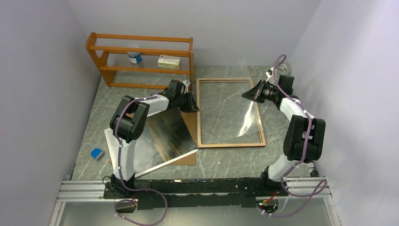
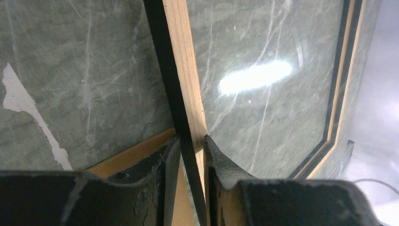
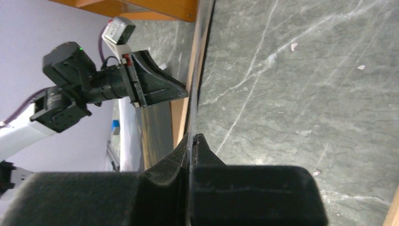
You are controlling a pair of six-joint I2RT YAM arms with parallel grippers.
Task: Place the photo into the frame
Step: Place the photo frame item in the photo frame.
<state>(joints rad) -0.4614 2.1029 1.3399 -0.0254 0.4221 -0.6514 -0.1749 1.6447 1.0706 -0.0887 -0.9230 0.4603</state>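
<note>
The clear sheet slants up from the frame with its edge (image 1: 253, 105) pinched in my right gripper, so my right gripper needs to lower that edge toward the frame before it opens to let the sheet go.
The frame (image 1: 230, 145) lies flat on the table with its wood-coloured reverse up. My left gripper (image 1: 189, 101) is shut on its left rail; in the left wrist view the fingers (image 2: 192, 139) pinch the rail (image 2: 181, 70) between its black edge and its wood face. My right gripper (image 1: 249, 94) is shut on the edge of a clear sheet (image 1: 250, 118) that stands tilted over the frame's right half; in the right wrist view the gripper (image 3: 192, 136) holds that thin edge (image 3: 197, 70). The photo (image 1: 167, 132) lies left of the frame, on the brown backing board (image 1: 190, 123).
An orange-brown shelf rack (image 1: 141, 56) stands at the back left with a can (image 1: 135, 57) and a small box (image 1: 169, 61) on it. A small blue object (image 1: 97, 153) lies at the near left. Grey walls close in on both sides.
</note>
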